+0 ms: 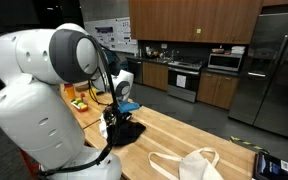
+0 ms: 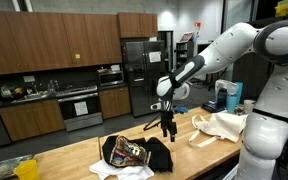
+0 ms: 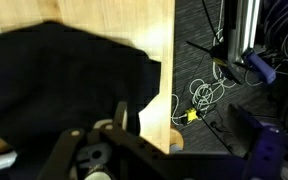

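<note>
I need to next lower my gripper to the black garment's bunched middle (image 1: 120, 125) (image 3: 92, 117), next to its printed patch, and close it there.
A crumpled black garment (image 2: 136, 152) with a printed patch lies on the wooden table (image 2: 189, 152). In both exterior views my gripper (image 2: 168, 131) hangs well above the table near the garment, fingers pointing down and apart, holding nothing. From the opposite side the gripper (image 1: 117, 113) sits near the same black garment (image 1: 125, 129). In the wrist view the black garment (image 3: 54, 70) fills the upper left, and the table (image 3: 160, 100) edge runs down the middle. My gripper (image 3: 184, 128) is open there over the table edge, both fingers (image 3: 121, 115) showing.
A white tote bag (image 2: 222, 125) lies on the table beyond the gripper, also seen as the tote bag (image 1: 190, 163). A yellow cup (image 2: 24, 168) sits at the table's far end. Cables (image 3: 206, 95) and a tripod lie on the floor beside the table.
</note>
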Action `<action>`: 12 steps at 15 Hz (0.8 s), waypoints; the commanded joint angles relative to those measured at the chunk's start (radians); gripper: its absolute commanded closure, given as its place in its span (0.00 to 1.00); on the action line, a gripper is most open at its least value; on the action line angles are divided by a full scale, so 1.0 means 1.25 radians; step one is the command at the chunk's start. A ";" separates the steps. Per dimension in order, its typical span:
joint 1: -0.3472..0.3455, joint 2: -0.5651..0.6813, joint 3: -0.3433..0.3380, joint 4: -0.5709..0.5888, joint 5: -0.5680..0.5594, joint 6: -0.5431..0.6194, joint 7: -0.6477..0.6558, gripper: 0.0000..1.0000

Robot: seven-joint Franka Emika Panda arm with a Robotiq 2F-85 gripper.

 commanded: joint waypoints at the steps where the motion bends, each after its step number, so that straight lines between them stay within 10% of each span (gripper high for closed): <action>1: 0.024 0.017 0.038 0.003 0.046 0.120 -0.032 0.00; 5: 0.045 0.041 0.082 -0.023 0.098 0.372 0.048 0.00; 12: 0.046 0.142 0.138 -0.067 -0.013 0.552 0.271 0.00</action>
